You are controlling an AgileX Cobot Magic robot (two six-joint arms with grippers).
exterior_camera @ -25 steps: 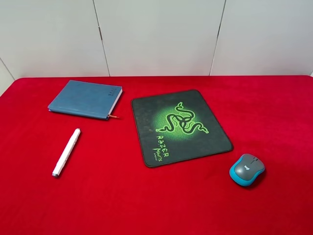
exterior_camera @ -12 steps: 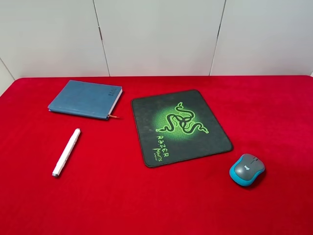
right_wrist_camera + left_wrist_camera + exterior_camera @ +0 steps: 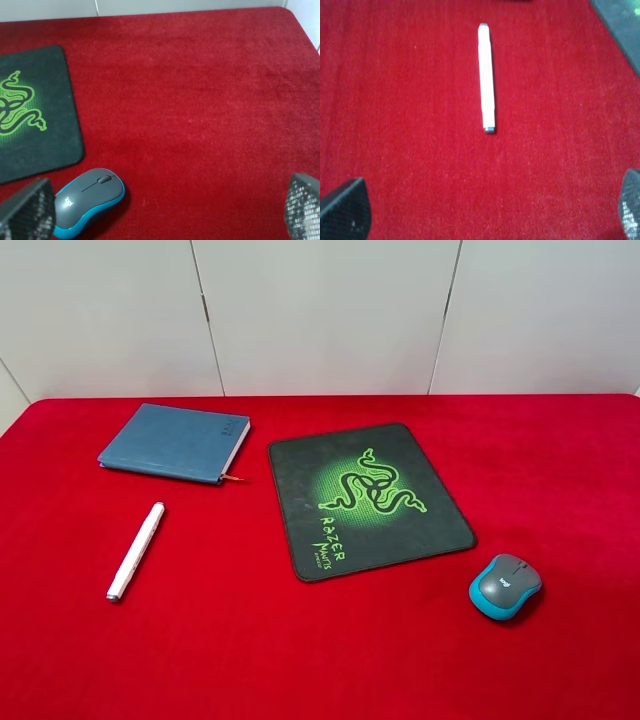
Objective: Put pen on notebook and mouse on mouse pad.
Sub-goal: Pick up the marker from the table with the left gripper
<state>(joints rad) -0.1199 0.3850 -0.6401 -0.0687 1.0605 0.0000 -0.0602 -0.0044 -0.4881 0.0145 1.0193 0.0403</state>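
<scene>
Next, I move my left gripper to the middle of the white pen's body (image 3: pixel 135 552) (image 3: pixel 486 77) and close it there, leaving both ends of the pen free.
The white pen (image 3: pixel 136 551) lies on the red cloth at the front left, apart from the slate-blue notebook (image 3: pixel 175 443) behind it. The black mouse pad (image 3: pixel 368 498) with its green emblem sits in the middle. The grey and teal mouse (image 3: pixel 505 587) rests off its front right corner. Neither arm shows in the exterior high view. In the left wrist view my left gripper (image 3: pixel 486 207) is open, with the pen (image 3: pixel 486 80) ahead of it. My right gripper (image 3: pixel 165 210) is open too, and the mouse (image 3: pixel 90 200) lies near one fingertip (image 3: pixel 27 212), beside the pad (image 3: pixel 35 110).
A red cloth (image 3: pixel 320 660) covers the whole table. White wall panels (image 3: pixel 320 310) stand behind its far edge. The table's far right corner (image 3: pixel 300 20) shows in the right wrist view. A corner of the mouse pad (image 3: pixel 622 25) enters the left wrist view.
</scene>
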